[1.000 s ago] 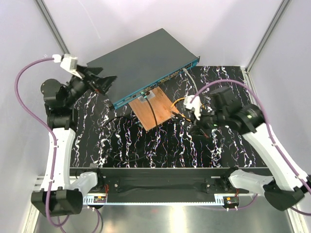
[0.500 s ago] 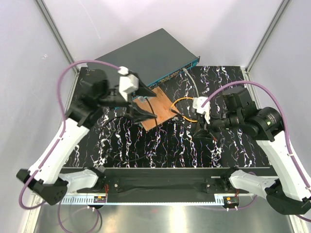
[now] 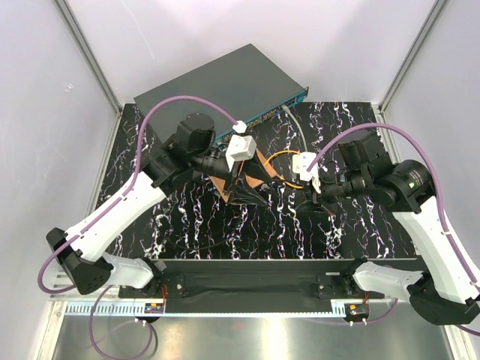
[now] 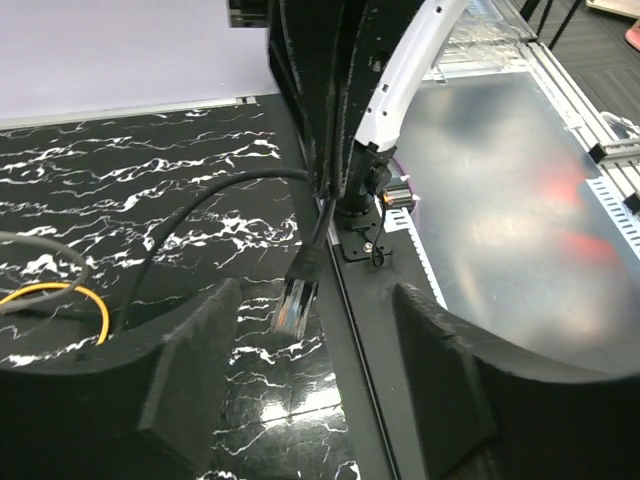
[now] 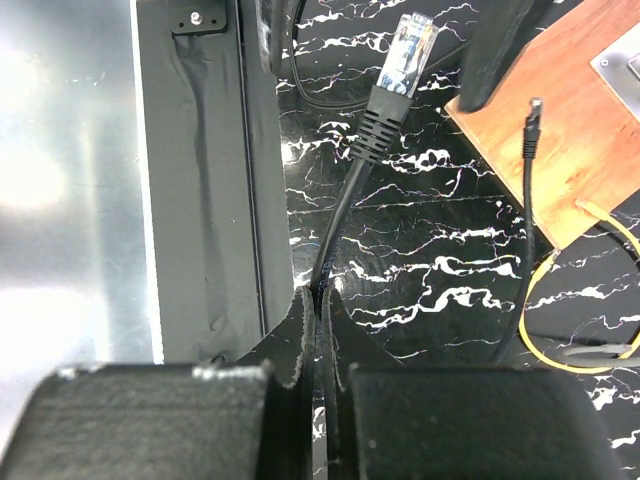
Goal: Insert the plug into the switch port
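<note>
The clear plug leans crooked, far ahead of my right gripper, so next my left gripper steadies it while my right gripper takes the cable [image 5: 354,182] just behind the boot.
The switch [image 3: 225,82] is a dark blue-grey box at the back of the table, its teal-edged socket face turned toward the arms. My right gripper [image 5: 320,296] is shut on a black cable [image 5: 345,205], and the clear plug [image 5: 410,45] sticks out beyond its fingertips. In the top view the right gripper [image 3: 313,204] hangs right of centre. My left gripper [image 3: 247,189] is open over the wooden board. In the left wrist view the left gripper [image 4: 315,300] frames the plug [image 4: 297,300], which points at it from just beyond its fingertips.
A brown wooden board [image 5: 585,120] lies in front of the switch, with the held black cable's other end and small plug [image 5: 530,112] hanging over it. A yellow cable [image 3: 281,155] loops beside it. A grey cable [image 3: 296,124] runs to the switch. The black near-edge rail [image 5: 200,200] is close.
My left arm has swung from the far left beside the switch to the centre over the wooden board, its open gripper now facing the plug. The right gripper has shifted only slightly with the cable.
</note>
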{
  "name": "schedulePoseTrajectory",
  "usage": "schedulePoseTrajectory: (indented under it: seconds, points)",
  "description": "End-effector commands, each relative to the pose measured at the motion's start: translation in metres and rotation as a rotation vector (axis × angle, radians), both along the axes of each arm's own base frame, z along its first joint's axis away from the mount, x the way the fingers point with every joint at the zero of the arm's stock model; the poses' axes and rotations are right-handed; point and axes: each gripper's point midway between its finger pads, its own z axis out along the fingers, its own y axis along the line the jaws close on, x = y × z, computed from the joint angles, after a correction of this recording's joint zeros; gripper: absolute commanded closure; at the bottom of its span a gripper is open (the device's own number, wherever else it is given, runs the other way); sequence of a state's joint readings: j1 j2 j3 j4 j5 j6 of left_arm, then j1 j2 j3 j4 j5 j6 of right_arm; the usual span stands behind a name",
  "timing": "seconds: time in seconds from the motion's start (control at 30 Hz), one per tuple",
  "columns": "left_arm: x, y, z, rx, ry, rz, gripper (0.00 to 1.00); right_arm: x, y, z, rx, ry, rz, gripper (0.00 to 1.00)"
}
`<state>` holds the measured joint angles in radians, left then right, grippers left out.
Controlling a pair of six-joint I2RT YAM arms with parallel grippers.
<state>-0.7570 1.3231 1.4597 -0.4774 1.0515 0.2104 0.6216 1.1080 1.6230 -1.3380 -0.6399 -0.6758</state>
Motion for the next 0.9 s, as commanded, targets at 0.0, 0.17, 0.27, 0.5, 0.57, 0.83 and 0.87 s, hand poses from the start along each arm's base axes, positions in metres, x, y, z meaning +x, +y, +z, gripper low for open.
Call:
schedulePoseTrajectory:
  seconds: [0.0,0.17,0.27,0.5,0.57,0.83,0.87]
  points:
    - [-0.007,-0.004,0.022,-0.063,-0.052,-0.053,0.37,-0.004,0.001,0.012,0.017,-0.045,0.036,1.0]
    - [-0.01,-0.006,0.017,-0.053,-0.035,-0.07,0.58,-0.002,0.002,0.012,0.016,-0.048,0.036,1.0]
    - [-0.011,-0.007,0.015,-0.05,-0.023,-0.071,0.69,-0.003,0.002,0.011,0.011,-0.05,0.041,1.0]
    - [-0.009,-0.008,0.014,-0.056,0.006,-0.05,1.0,0.001,0.005,0.014,0.039,-0.081,0.03,0.56]
    - [-0.009,-0.008,0.015,-0.063,0.011,-0.046,1.0,0.005,0.008,0.014,0.057,-0.094,0.021,0.4]
    - [-0.007,-0.011,0.017,-0.073,0.032,-0.03,1.0,0.022,0.027,0.028,0.127,-0.14,0.023,0.46]
    - [-0.007,-0.011,0.016,-0.071,0.033,-0.03,1.0,0.022,0.029,0.028,0.131,-0.136,0.024,0.51]
